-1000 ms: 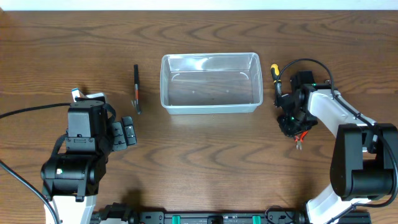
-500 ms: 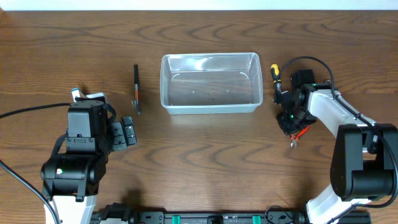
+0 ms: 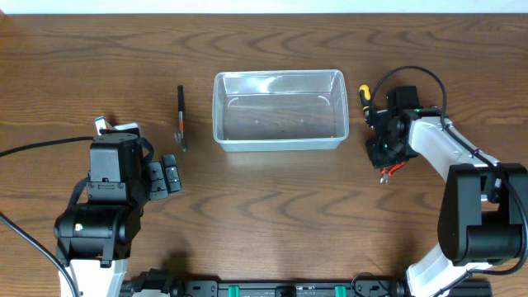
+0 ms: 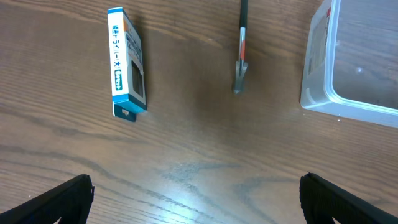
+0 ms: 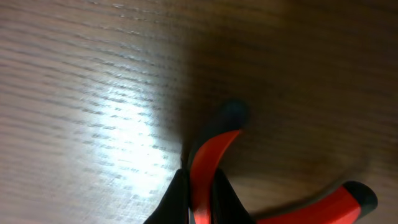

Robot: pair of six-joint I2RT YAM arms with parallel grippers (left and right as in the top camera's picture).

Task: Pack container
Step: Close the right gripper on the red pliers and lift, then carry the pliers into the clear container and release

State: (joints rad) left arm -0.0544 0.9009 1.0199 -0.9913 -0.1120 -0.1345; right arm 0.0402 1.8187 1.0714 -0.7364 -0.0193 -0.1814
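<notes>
My right gripper will release the pliers on the container's bottom [image 3: 287, 125], near its front side's middle.
The container [image 3: 279, 75], a clear rectangular tub, sits empty at the table's middle back; its left end shows in the left wrist view [image 4: 318, 74]. To its right my right gripper [image 3: 384, 153] is shut on one red handle of a pair of pliers [image 3: 391, 171]. In the right wrist view the fingers of that gripper [image 5: 200, 182] pinch the red handle [image 5: 214, 149] just above the wood. My left gripper [image 3: 169, 176] stands open at the front left over bare table, with nothing between its fingers [image 4: 202, 202].
A black tool with a red band [image 3: 181, 118] [image 4: 241, 46] lies left of the container. A blue-and-white box [image 3: 103, 124] [image 4: 126, 62] lies by the left arm. A yellow-handled tool [image 3: 364, 93] lies behind the right gripper.
My right gripper has shut on the pliers' handle and moved toward the back of the table, carrying the pliers with it. The left arm has not moved.
</notes>
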